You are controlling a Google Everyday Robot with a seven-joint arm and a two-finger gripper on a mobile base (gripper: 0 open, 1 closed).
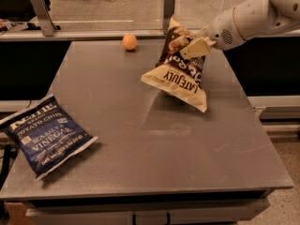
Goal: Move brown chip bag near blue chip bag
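Note:
Next, my gripper sets the brown chip bag down on the bare grey table (126, 123) next to the blue chip bag.
The brown chip bag (180, 69), dark brown in the middle with cream ends and "LATE JULY" lettering upside down, hangs in the air above the right back part of the grey table (154, 139). My gripper (193, 47) is shut on its upper part and comes in from the upper right on a white arm. The blue chip bag (47, 135), dark navy with white "Sea Salt & Vinegar" lettering, lies flat at the table's front left corner, far from the brown bag.
A small orange ball (130, 42) sits near the table's back edge, left of the held bag. A rail with metal posts (169, 3) runs behind the table. The table's edges drop off at front and right.

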